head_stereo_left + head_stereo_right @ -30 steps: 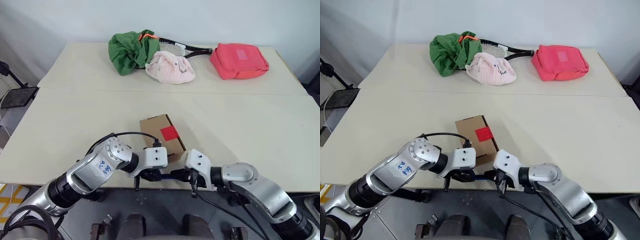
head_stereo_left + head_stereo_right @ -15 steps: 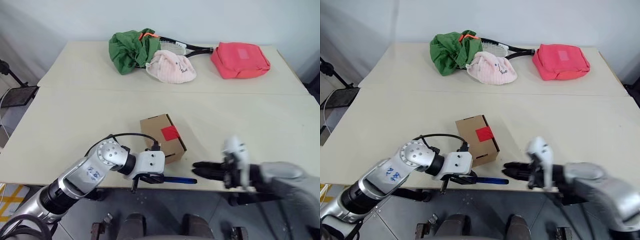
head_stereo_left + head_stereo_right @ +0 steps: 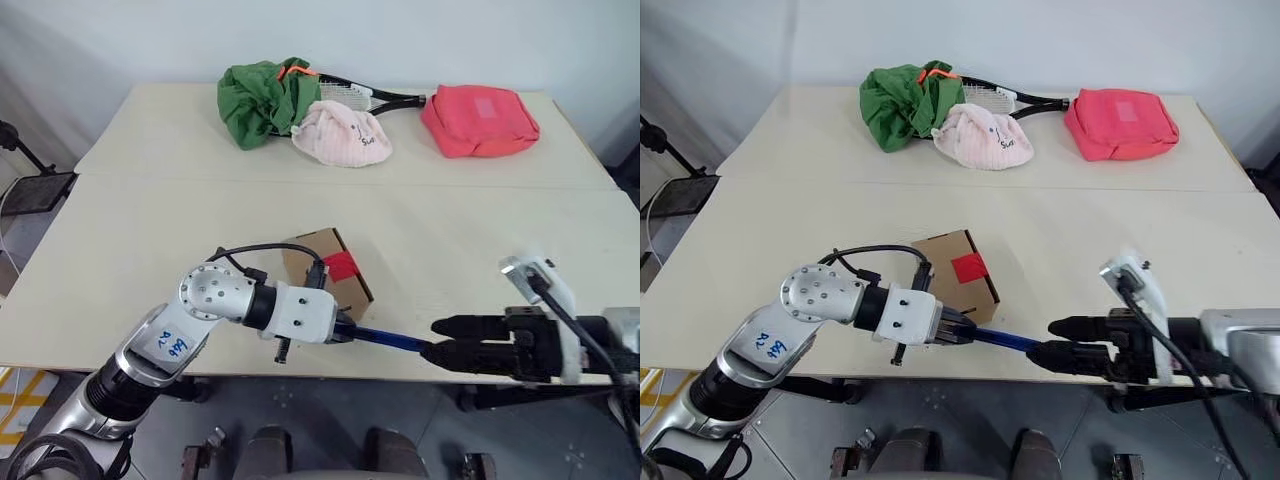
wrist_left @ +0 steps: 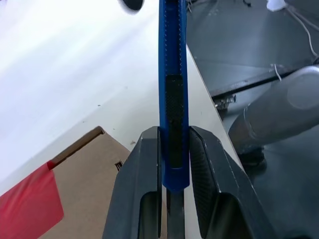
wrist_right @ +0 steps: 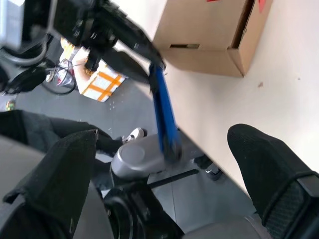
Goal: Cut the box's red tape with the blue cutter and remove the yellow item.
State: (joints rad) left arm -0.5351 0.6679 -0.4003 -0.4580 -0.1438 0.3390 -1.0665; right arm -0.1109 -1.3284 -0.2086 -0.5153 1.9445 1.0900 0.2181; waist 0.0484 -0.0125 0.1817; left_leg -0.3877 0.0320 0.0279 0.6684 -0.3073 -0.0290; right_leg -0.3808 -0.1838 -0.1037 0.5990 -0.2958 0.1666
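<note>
I have the blue cutter pinched at its blade end in my left gripper, so next I take the cutter's body (image 3: 388, 339) with my right gripper before cutting the red tape.
The brown box (image 3: 318, 258) with its red tape patch (image 3: 340, 266) lies near the table's front edge, flaps closed. My left gripper (image 3: 335, 328) sits just in front of it, shut on the blue cutter (image 3: 385, 338), which sticks out to the right along the table edge. In the left wrist view the fingers (image 4: 144, 169) clamp the cutter (image 4: 172, 99) beside the box (image 4: 75, 189). My right gripper (image 3: 440, 340) is open, its fingers (image 5: 269, 169) wide apart, and the cutter's tip (image 5: 169, 142) points between them without touching. A white box with yellow stripes is in sight at the bottom left of the head views.
At the table's (image 3: 150, 230) far side lie a green cloth bundle (image 3: 262, 98), a black-framed racket (image 3: 375, 97), a pink cap (image 3: 342, 135) and a pink-red pouch (image 3: 478, 120). The table's front edge runs right under both grippers.
My right gripper let go of the cutter, opened wide and drew off to the right. The left gripper kept the cutter, rose a little and rolled it over.
</note>
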